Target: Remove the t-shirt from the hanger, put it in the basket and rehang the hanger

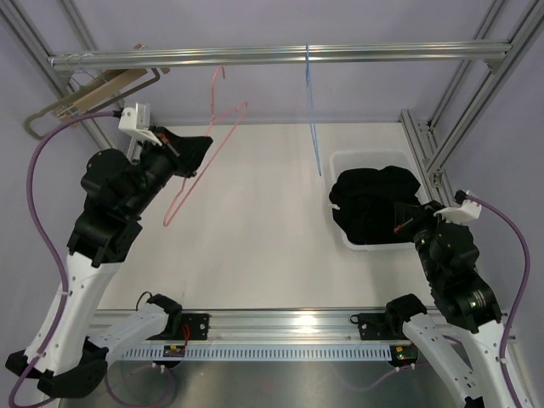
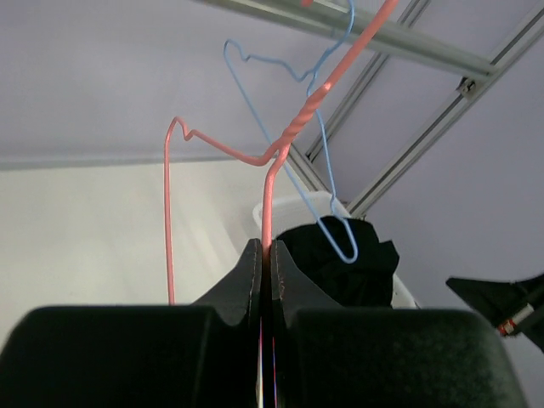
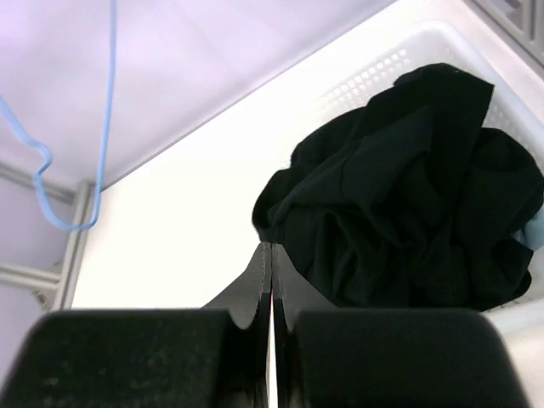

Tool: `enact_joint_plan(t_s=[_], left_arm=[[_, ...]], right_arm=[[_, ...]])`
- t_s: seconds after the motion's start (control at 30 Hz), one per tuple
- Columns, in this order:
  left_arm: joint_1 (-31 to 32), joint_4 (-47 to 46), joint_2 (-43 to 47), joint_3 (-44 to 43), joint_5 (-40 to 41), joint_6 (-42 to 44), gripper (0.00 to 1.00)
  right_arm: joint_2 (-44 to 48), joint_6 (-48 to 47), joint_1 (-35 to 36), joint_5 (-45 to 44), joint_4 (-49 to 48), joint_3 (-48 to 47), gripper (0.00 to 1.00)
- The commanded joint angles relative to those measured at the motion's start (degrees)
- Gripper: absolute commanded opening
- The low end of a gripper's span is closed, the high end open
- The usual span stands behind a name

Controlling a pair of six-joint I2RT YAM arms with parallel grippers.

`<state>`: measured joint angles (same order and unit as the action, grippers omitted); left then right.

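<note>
Next, my left gripper releases the pink wire hanger, which it now holds with the hook still off the top rail, on the top rail [image 1: 255, 56] next to the blue wire hanger.
A bare pink wire hanger [image 1: 204, 161] is held with its hook still off the top rail [image 1: 280, 56], tilted toward the left arm. My left gripper [image 1: 201, 146] is shut on its wire; in the left wrist view the pink hanger [image 2: 270, 195] runs down between the closed fingers [image 2: 252, 272]. The black t-shirt [image 1: 376, 204] lies crumpled in the white basket [image 1: 350, 160] at the right, off the hanger; it also shows in the right wrist view [image 3: 408, 212]. My right gripper [image 1: 410, 223] is shut and empty at the basket's near edge, its tips [image 3: 270, 255] just beside the shirt.
A bare blue wire hanger [image 1: 313, 110] hangs from the rail at centre; it shows in both wrist views [image 2: 289, 110] [image 3: 76, 127]. Wooden hangers [image 1: 93, 93] hang at the rail's left end. Frame posts [image 1: 463, 110] stand at the right.
</note>
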<state>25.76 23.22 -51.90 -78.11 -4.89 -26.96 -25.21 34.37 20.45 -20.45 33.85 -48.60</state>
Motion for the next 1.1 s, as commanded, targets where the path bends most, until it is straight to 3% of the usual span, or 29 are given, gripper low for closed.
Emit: enact_joint_plan(t_s=[0.0,0.17,0.53,1.07], left_arm=[[0.0,-8.2,-5.4,-5.0,0.8,-0.6,0.0],[-0.2,-9.2,-16.7,-14.1,1.4,-1.0,0.0],[-2.3,-11.6,-31.6,-23.1,0.8,-4.4,0.0],[-6.6,-13.8,-33.1,-15.2,-1.7,-8.3,0.0]], right_arm=[[6.1,-1.8,-0.1,5.9,2.4,-0.4,0.0],[3.7,-3.3,-0.2,14.6,3.6,-2.1,0.01],[3.9,-4.7,-0.2,19.1,2.0,-2.7,0.01],[1.4,-3.6,-0.1,24.8,-1.9,-1.6,0.0]])
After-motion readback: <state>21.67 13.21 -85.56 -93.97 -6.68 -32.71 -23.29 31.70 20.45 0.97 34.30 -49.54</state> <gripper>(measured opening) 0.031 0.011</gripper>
